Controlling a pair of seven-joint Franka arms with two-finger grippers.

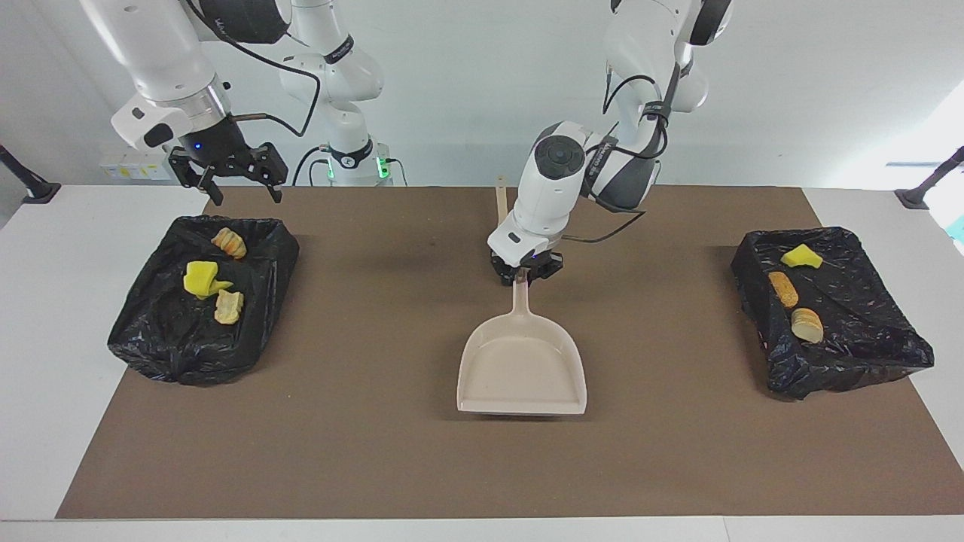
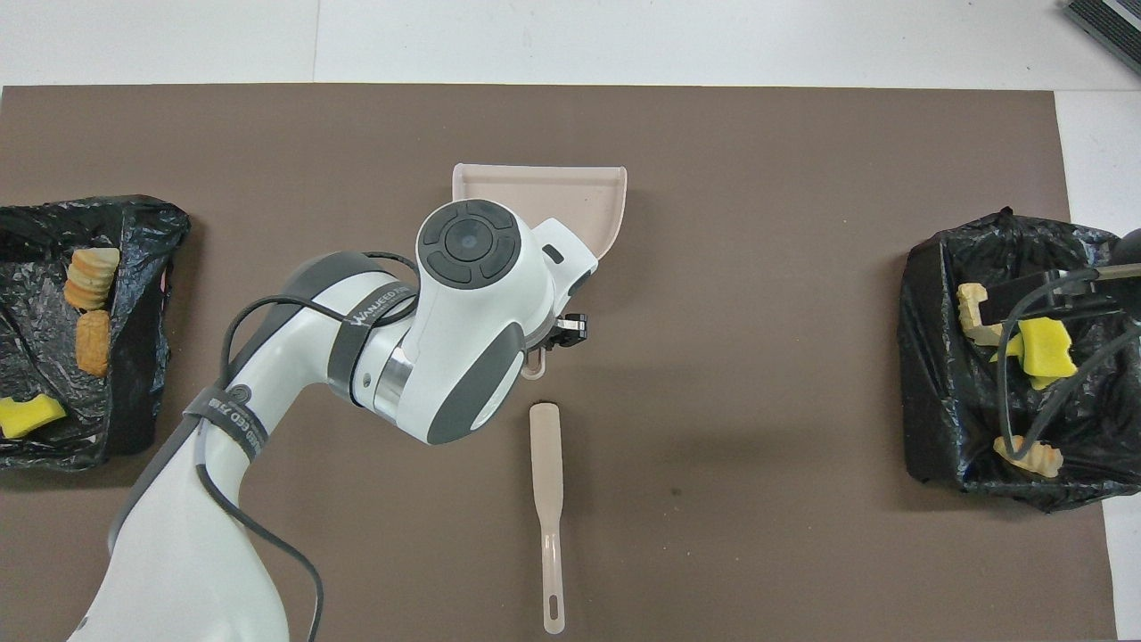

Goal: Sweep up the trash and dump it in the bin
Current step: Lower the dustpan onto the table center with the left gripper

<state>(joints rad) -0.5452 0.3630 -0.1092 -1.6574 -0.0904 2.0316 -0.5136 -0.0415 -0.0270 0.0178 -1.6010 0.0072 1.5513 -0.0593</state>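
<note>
Next, my left gripper lets go of the beige dustpan on the brown mat [image 2: 551,257] just beyond the flat sweeping tool.
The beige dustpan [image 1: 522,369] [image 2: 535,192] is held, empty, just above mid-mat. My left gripper [image 1: 525,272] [image 2: 548,343] is at the top of its handle [image 1: 520,301]. The trash lies in two black-bagged bins. The bin at the right arm's end [image 1: 151,339] [image 2: 936,401] holds a yellow sponge scrap [image 1: 202,278] [image 2: 1045,348] and two bread lumps [image 1: 228,306]. The bin at the left arm's end [image 1: 866,331] [image 2: 143,267] holds a sponge scrap [image 1: 800,257] [image 2: 27,415] and two lumps [image 1: 807,324] [image 2: 92,341]. My right gripper [image 1: 242,194] hangs open and empty over its bin.
A beige flat sweeping tool [image 2: 545,499] [image 1: 501,199] lies on the brown mat [image 1: 361,421], nearer to the robots than the dustpan. White table borders the mat. I see no loose pieces on the mat.
</note>
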